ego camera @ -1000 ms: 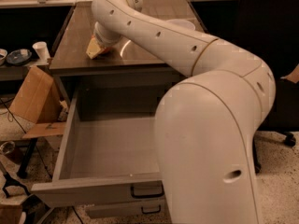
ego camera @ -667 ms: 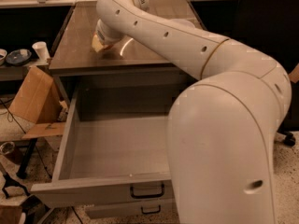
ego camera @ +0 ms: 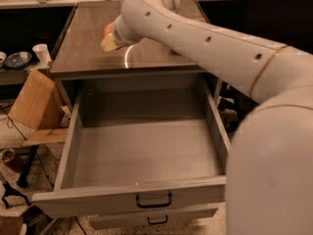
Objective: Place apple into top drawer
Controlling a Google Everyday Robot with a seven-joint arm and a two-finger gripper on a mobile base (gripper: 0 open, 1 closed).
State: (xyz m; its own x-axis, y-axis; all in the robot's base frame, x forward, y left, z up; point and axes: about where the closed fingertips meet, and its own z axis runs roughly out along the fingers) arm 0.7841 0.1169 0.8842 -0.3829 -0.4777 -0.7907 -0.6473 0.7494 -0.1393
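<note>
I will have my gripper let the apple go inside the back part of the open top drawer (ego camera: 128,116), at a spot close below the countertop.
The top drawer (ego camera: 132,197) is pulled wide open below the countertop, and its grey inside shows nothing in it. My gripper (ego camera: 109,42) is at the end of the white arm, low over the left part of the brown countertop (ego camera: 146,43), behind the drawer. A small red patch of the apple (ego camera: 106,29) shows at the gripper's upper left edge; the rest of it is hidden by the arm. I cannot tell whether the gripper holds it.
The lower drawer (ego camera: 154,218) sticks out slightly under the top one. A cardboard box (ego camera: 32,104) leans at the left of the cabinet. A white cup (ego camera: 40,53) and a dark bowl (ego camera: 17,58) stand on a low shelf at the far left. My white body (ego camera: 274,170) fills the right side.
The arm has shifted a little up and to the right over the countertop. The drawer has stayed open as before.
</note>
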